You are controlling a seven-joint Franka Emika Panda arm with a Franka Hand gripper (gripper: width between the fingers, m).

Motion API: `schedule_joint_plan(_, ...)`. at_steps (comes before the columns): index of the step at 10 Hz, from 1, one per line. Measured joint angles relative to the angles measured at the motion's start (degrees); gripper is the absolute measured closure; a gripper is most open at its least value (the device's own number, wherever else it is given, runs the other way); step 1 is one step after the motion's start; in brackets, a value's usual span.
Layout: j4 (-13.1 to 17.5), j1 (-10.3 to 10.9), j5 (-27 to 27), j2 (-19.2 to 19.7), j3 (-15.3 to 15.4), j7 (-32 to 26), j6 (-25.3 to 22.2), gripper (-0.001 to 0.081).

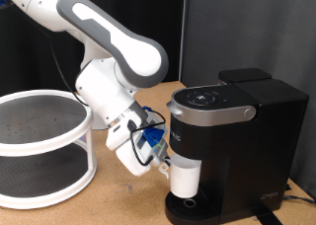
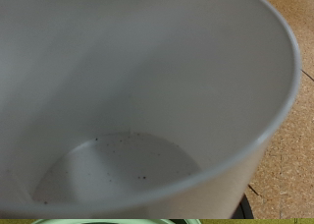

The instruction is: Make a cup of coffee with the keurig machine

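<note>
Next, I release the cup from my gripper on the round black drip tray (image 1: 190, 205) at the base of the keurig machine.
The cup (image 1: 185, 178), a small plain white mug, is held just above the round drip tray (image 1: 188, 207) under the spout of the keurig machine (image 1: 237, 136), a boxy black coffee maker with a silver-grey lid handle (image 1: 209, 111). My gripper (image 1: 158, 158) is tilted down against the cup's upper side, on the exterior view's left of it. In the wrist view the cup's empty white inside (image 2: 128, 116) fills the frame, with small dark specks on its bottom. My fingers do not show there, and the exterior view does not show how they stand on the cup.
A white two-tier round rack (image 1: 41, 146) stands at the exterior view's left on the wooden table (image 1: 118, 200). The white arm (image 1: 99, 33) reaches over it. A dark curtain hangs behind the machine.
</note>
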Motion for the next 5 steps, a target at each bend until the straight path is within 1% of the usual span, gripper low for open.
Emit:
schedule_joint_plan(2, 0.9, 1.7, 0.0, -0.5, -1.0, 0.0, 1.3, 0.0737)
schedule_joint_plan(5, 2.1, 3.9, -0.8, -2.7, -2.4, 0.0, 3.1, 0.0737)
